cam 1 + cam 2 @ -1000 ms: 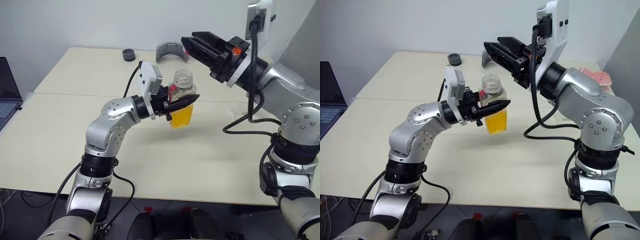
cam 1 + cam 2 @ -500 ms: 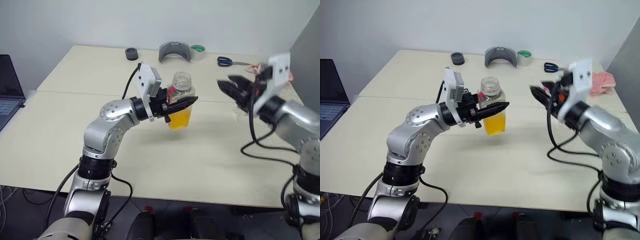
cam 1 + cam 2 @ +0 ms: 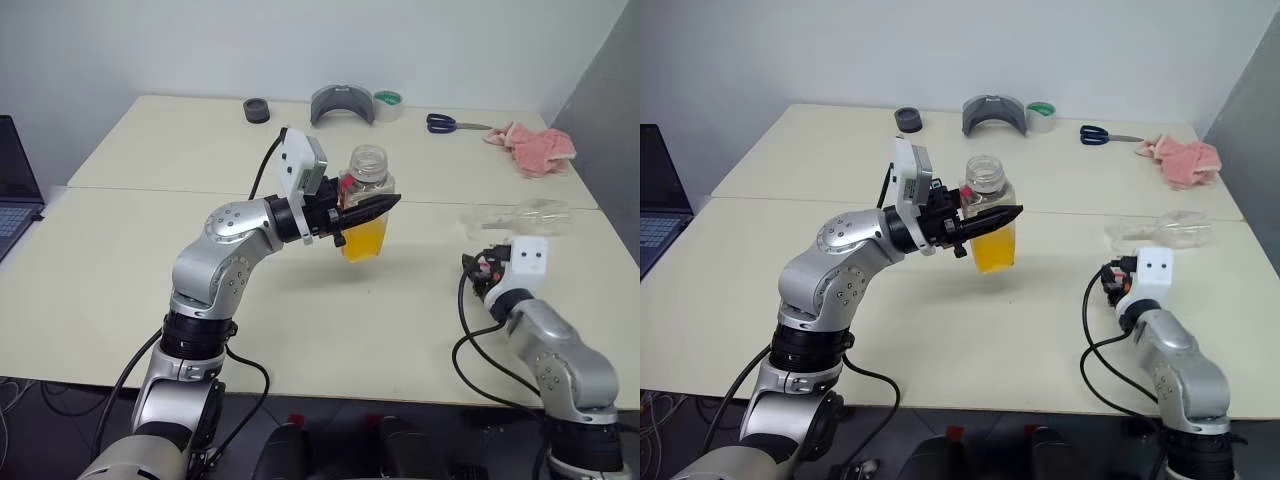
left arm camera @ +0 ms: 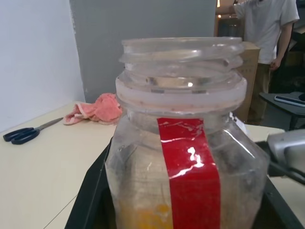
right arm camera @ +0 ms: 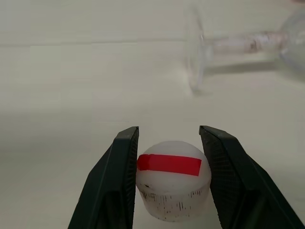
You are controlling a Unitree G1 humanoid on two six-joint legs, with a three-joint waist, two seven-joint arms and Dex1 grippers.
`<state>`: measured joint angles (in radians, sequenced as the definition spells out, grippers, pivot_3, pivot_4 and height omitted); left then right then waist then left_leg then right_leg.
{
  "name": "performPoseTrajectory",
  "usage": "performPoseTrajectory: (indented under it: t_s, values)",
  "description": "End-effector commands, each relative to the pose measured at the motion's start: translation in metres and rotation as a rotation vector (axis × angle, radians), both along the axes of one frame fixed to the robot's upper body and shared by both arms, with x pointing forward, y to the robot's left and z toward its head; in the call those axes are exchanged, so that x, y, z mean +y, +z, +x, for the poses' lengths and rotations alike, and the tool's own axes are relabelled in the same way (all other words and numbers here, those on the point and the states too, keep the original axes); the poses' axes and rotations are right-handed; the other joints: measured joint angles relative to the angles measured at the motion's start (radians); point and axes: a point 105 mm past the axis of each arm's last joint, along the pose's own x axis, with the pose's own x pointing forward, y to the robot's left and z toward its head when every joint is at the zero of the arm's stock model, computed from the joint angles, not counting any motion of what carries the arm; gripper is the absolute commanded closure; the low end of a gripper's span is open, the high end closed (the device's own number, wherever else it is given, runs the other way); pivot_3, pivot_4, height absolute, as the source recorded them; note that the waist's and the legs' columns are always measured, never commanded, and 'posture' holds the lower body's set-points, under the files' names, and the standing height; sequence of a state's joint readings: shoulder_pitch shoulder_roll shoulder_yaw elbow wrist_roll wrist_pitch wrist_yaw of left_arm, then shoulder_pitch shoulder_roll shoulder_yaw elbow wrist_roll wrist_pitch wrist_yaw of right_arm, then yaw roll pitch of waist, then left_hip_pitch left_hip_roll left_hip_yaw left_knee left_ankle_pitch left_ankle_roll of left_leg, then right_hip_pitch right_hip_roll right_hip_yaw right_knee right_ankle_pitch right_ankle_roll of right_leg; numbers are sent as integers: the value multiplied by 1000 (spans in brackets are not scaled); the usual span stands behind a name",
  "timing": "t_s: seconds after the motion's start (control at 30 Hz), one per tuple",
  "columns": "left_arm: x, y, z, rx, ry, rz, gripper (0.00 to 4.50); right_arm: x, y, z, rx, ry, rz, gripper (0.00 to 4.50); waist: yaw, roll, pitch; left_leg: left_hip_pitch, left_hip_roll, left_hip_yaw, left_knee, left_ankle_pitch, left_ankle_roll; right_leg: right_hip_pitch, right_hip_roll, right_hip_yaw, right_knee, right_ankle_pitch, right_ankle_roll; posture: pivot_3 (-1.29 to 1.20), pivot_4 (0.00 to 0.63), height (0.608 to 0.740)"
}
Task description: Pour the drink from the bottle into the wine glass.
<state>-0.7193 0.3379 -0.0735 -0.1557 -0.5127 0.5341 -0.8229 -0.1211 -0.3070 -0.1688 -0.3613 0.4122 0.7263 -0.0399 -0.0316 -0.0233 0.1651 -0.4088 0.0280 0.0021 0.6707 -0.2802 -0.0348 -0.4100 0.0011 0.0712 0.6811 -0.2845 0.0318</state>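
Observation:
The bottle will go down on the table just this side of the seam (image 3: 238,241), facing the black round piece, set there by my left gripper.
My left gripper (image 3: 381,207) is shut on the bottle (image 3: 366,188) and holds it upright in the air over the middle of the table. The bottle's mouth (image 4: 181,50) has no cap on it, and the orange drink (image 3: 362,238) fills its lower part. My right gripper (image 5: 169,130) is low over the table at the right. The white cap with a red stripe (image 5: 172,183) sits between its fingers (image 5: 119,171), which touch it on both sides. Just beyond lies the wine glass (image 3: 520,214) on its side, its foot (image 5: 195,52) towards the gripper.
Along the far edge of the table (image 3: 150,240) are a black round piece (image 3: 257,109), a grey curved object (image 3: 343,103), a tape roll (image 3: 387,103), scissors (image 3: 450,124) and a pink cloth (image 3: 530,148). A laptop (image 3: 15,190) is at the far left. A person (image 4: 264,28) stands beyond the table.
My right arm swung from high beside the bottle's mouth down to the table at the right, carrying the cap. The left arm and the bottle stayed still.

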Motion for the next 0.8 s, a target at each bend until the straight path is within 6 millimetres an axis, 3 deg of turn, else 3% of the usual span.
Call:
performPoseTrajectory:
  t_s: [0.03,0.17,0.27,0.43,0.6,0.8]
  values:
    - [-2,19,-8,-78,-30,-32,2603,-6,15,-1,-72,-22,-15,1472,0,0,0,0,0,0,0,0,0,0,0,0,0,0,0,0,150,740]
    - [-2,19,-8,-80,-27,-33,2603,-9,20,-1,-85,-16,-39,41,0,0,0,0,0,0,1,0,0,0,0,0,0,0,0,0,150,740]
    - [-1,18,-9,-79,-22,-34,2603,-9,35,0,-128,23,-113,41,0,0,0,0,0,0,1,0,0,0,0,0,0,0,0,0,150,740]
    - [3,16,-6,-76,4,-33,2603,22,83,-2,-259,341,-276,41,-2,1,0,0,-1,0,3,0,0,1,0,0,0,0,0,0,150,740]
    - [22,20,27,-85,207,-49,2603,58,127,-14,-347,719,-298,41,-1,0,0,0,-1,-3,5,0,1,2,5,-2,0,0,0,0,150,740]
    - [54,14,62,-86,455,-68,2603,88,156,-28,-390,985,-256,41,0,0,0,0,0,-4,6,-1,1,4,4,-2,0,0,0,0,150,740]
